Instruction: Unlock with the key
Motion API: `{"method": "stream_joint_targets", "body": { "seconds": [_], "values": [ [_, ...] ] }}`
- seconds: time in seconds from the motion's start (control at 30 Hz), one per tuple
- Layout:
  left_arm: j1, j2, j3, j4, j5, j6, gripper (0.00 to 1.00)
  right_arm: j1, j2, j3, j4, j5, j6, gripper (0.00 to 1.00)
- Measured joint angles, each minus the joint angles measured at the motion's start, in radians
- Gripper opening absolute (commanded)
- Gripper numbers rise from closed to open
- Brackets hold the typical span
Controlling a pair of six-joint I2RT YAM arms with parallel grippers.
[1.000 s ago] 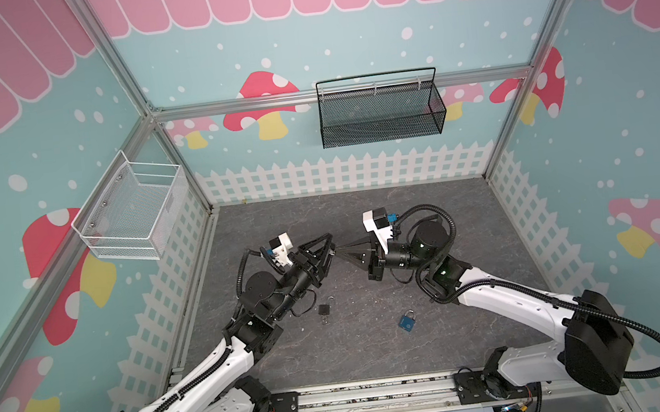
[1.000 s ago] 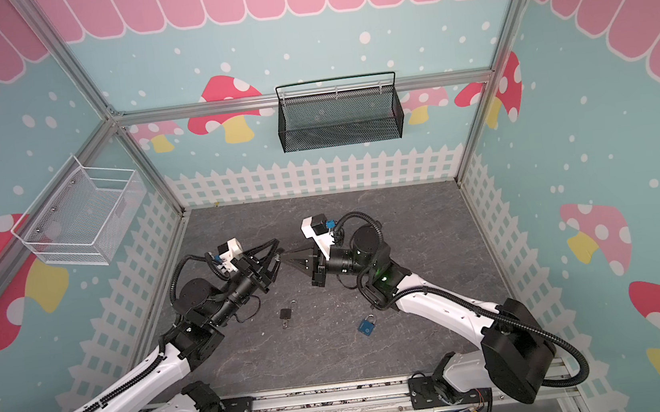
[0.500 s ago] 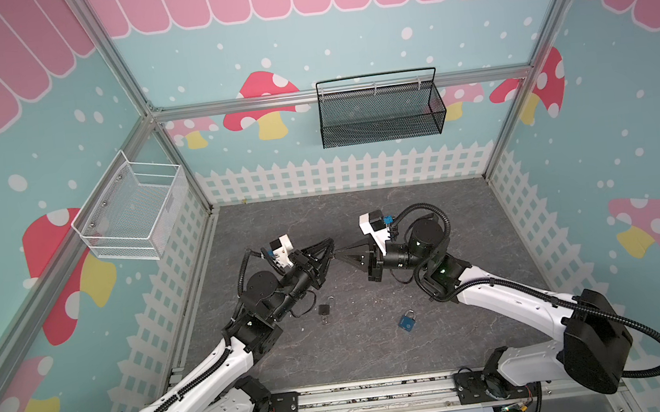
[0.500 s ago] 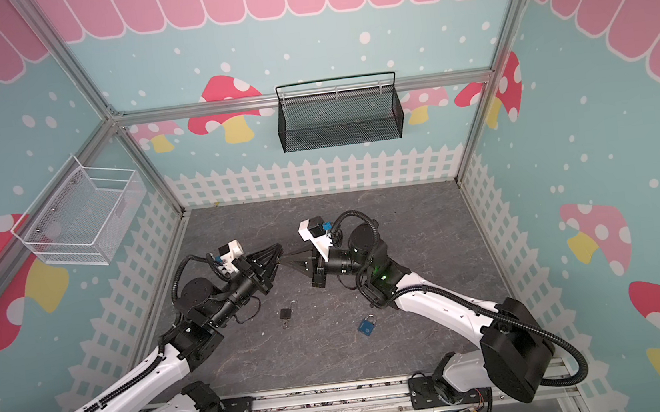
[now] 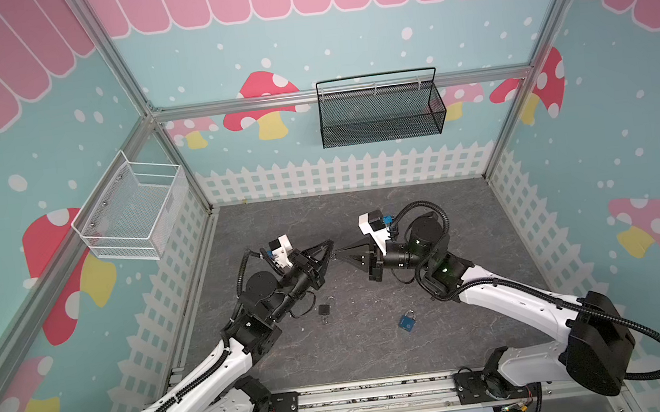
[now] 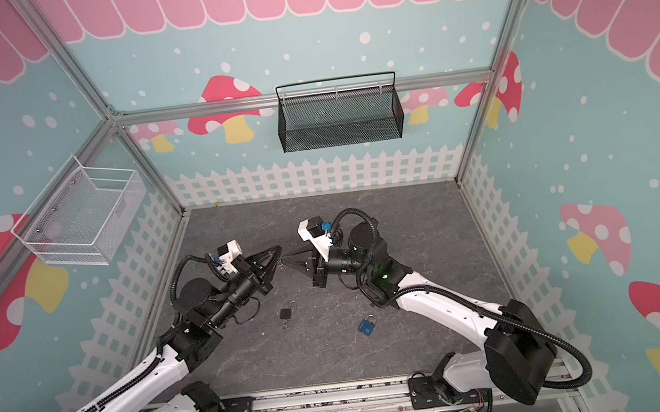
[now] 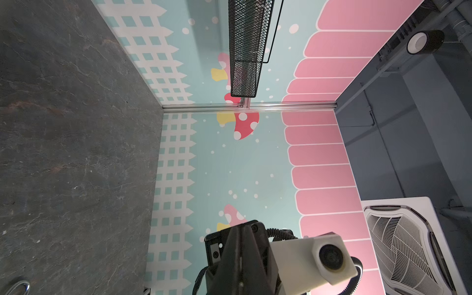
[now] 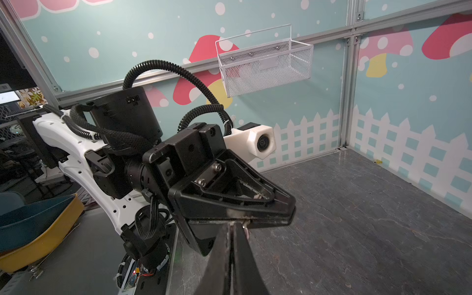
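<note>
The key sits at a slant beside my right gripper's fingers, so next I open my right gripper while my left gripper turns the key, then grasp the key's end (image 8: 247, 236) in line.
Both grippers meet tip to tip above the middle of the dark floor. My left gripper (image 5: 330, 243) (image 6: 279, 248) (image 7: 240, 229) is shut. A tiny silvery key (image 8: 245, 226) shows at its fingers (image 8: 242, 201), right where my right gripper (image 5: 338, 252) (image 6: 283, 257) (image 8: 230, 224) touches them. The right jaws stand almost together with a thin slit between them; whether they still pinch the key is hidden. A black padlock (image 5: 324, 309) (image 6: 285, 313) lies on the floor below the left gripper. A blue padlock (image 5: 406, 322) (image 6: 367, 325) lies nearer the front, below the right arm.
A black mesh basket (image 5: 379, 110) hangs on the back wall and a white wire basket (image 5: 132, 211) on the left wall. The metal base rail (image 5: 365, 395) runs along the front edge. A white picket-fence print lines the foot of the walls.
The two grippers still touch at the tips. The left jaws have come together from partly open.
</note>
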State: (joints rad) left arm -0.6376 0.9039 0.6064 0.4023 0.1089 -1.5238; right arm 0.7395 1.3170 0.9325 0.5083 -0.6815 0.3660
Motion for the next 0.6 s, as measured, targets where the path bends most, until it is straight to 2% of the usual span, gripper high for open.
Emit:
{"method": "stream_joint_targets", "body": {
  "seconds": [0.03,0.2,0.4,0.6],
  "values": [
    [0.000,0.000,0.007,-0.006,-0.001,0.012,0.00,0.000,-0.007,0.001,-0.010,0.003,0.000,0.37],
    [0.000,0.000,0.072,-0.049,-0.012,0.154,0.00,-0.005,-0.061,0.003,-0.055,0.019,0.047,0.54],
    [-0.014,-0.002,0.130,-0.074,-0.012,0.459,0.00,-0.062,-0.108,0.001,-0.063,-0.020,0.212,0.56],
    [-0.054,0.021,0.133,-0.027,0.027,0.716,0.00,-0.110,-0.091,-0.038,0.040,-0.109,0.439,0.55]
  ]
}}
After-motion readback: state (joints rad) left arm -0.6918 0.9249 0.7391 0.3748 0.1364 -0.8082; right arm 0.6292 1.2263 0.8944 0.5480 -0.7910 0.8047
